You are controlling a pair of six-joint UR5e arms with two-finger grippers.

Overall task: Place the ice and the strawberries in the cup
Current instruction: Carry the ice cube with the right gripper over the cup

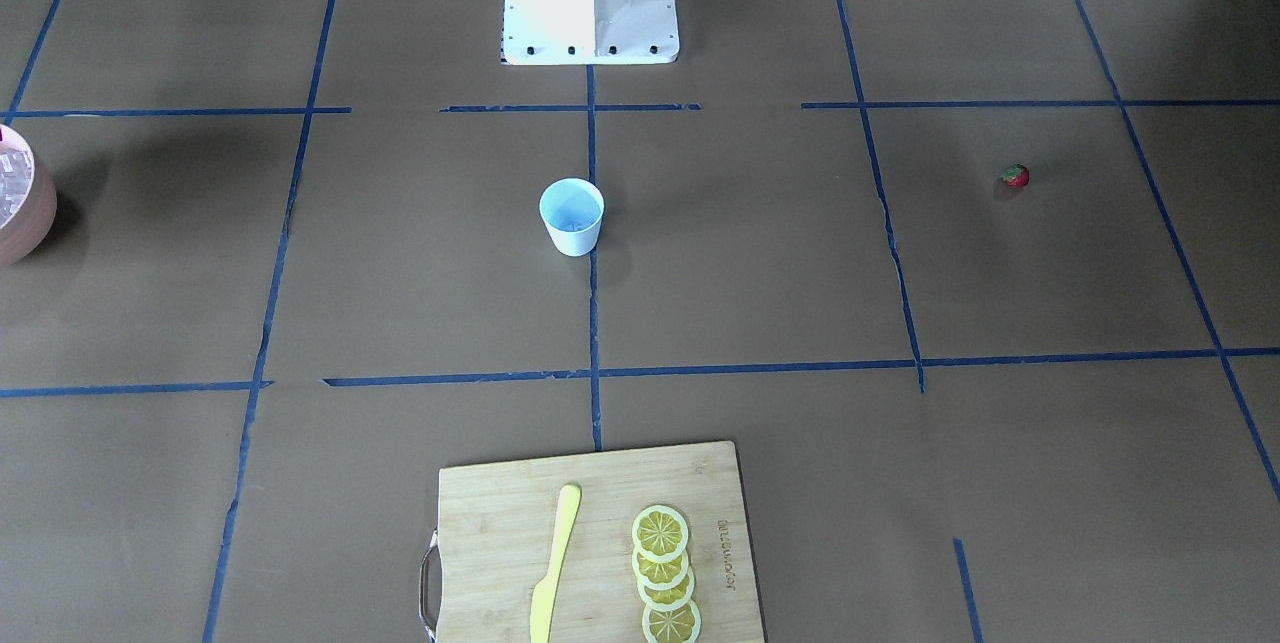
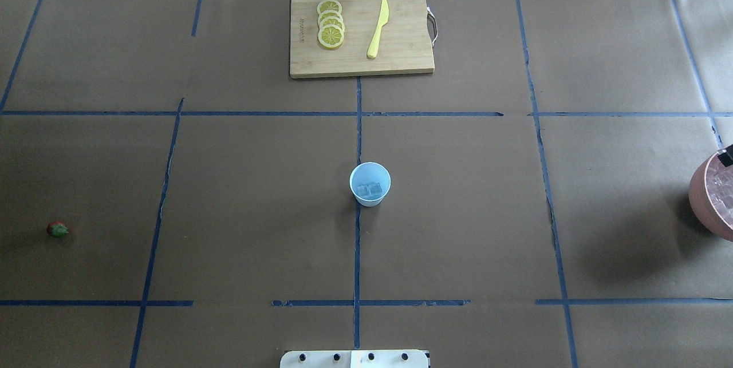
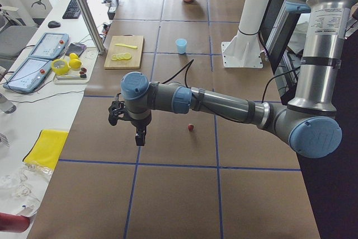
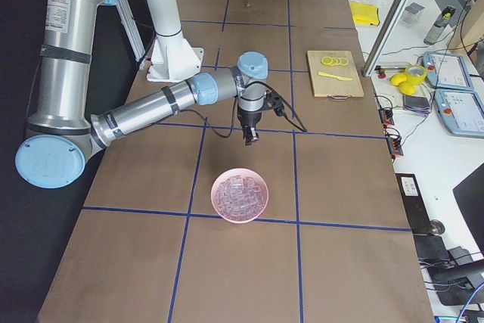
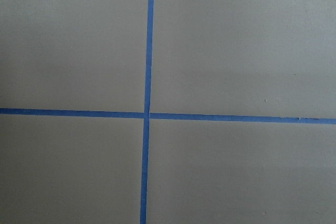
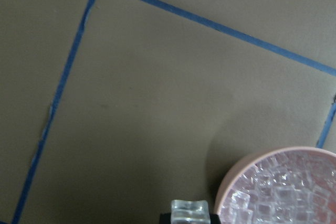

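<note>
Next, my right gripper releases its ice cube, now just beside the bowl's rim, over the other ice inside the pale-blue cup (image 1: 572, 218).
The pale-blue cup (image 2: 370, 184) stands at the table's middle with two ice cubes (image 2: 369, 189) in its bottom. A strawberry (image 2: 57, 229) lies alone on the brown paper far to the left. More ice fills a pink bowl (image 2: 713, 199) at the right edge. In the right wrist view an ice cube (image 6: 190, 212) sits between the tips of my right gripper (image 6: 190, 220), just beside the bowl's rim (image 6: 236, 174). My left gripper (image 3: 138, 137) hangs above the table, off to one side of the strawberry (image 3: 191, 127); whether it is open or shut cannot be told.
A wooden cutting board (image 2: 361, 62) with lemon slices (image 2: 330, 23) and a yellow knife (image 2: 378, 28) lies at the far edge. The robot's base plate (image 2: 354, 359) is at the near edge. Blue tape lines cross the brown paper.
</note>
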